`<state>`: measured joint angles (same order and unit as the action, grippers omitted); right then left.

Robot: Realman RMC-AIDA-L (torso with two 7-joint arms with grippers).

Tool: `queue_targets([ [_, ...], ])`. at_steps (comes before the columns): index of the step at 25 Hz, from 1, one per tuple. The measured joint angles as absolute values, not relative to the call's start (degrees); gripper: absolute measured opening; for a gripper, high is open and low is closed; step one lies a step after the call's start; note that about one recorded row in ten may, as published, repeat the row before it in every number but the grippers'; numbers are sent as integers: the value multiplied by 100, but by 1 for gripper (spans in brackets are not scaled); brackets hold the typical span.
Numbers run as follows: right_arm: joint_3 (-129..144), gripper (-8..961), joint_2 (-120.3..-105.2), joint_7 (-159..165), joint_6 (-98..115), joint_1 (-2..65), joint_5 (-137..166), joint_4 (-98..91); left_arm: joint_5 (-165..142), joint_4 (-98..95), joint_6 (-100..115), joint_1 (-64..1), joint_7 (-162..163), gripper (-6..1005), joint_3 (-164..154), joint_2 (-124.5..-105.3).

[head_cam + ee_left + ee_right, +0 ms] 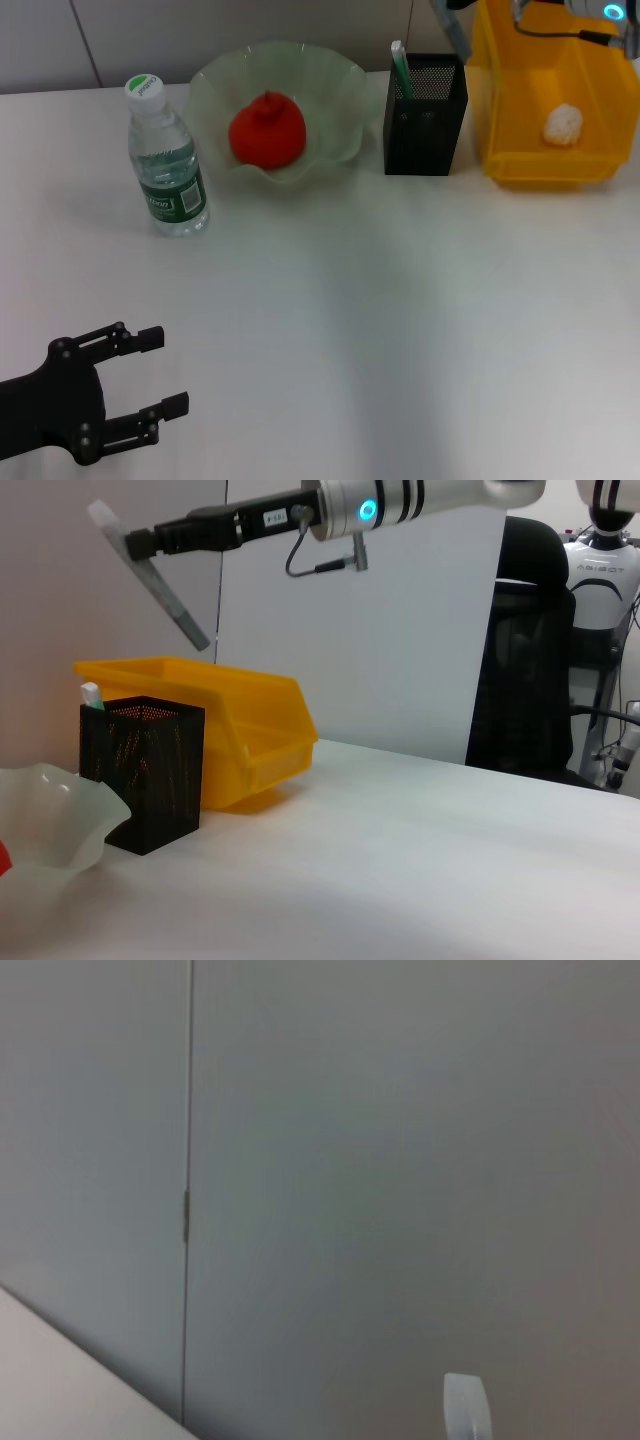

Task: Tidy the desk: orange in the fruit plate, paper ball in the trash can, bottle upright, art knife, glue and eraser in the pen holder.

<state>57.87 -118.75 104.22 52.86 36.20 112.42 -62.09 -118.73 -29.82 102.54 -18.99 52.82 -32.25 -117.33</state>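
Note:
The robot's right gripper should release the art knife in the black mesh pen holder (405,72) next to the white-and-green stick.
My right gripper (140,542) is shut on the art knife (160,585), a long grey strip held tilted in the air above the black mesh pen holder (150,770) and the yellow trash can (250,730). From the head the knife (452,30) shows just above the pen holder (425,115), from which a white-and-green stick (400,65) pokes up. The paper ball (562,125) lies in the trash can (520,160). The orange (268,128) sits in the fruit plate (340,90). The bottle (165,160) stands upright. My left gripper (168,372) is open, low at the near left. The eraser is out of view.
The right arm (400,500) reaches in from the right, above the trash can at the table's far right. A black office chair (530,660) and another robot (605,570) stand beyond the table's right edge. White tabletop (400,320) spreads between my left gripper and the objects.

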Motion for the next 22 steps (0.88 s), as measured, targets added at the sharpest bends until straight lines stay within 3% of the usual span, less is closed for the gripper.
queue_targets([
  [22,5423,127,-11831,9533,4603,4021,10730,-4343,-11875,-2986,10208,-1913,5266,754,-3234,-11775],
])
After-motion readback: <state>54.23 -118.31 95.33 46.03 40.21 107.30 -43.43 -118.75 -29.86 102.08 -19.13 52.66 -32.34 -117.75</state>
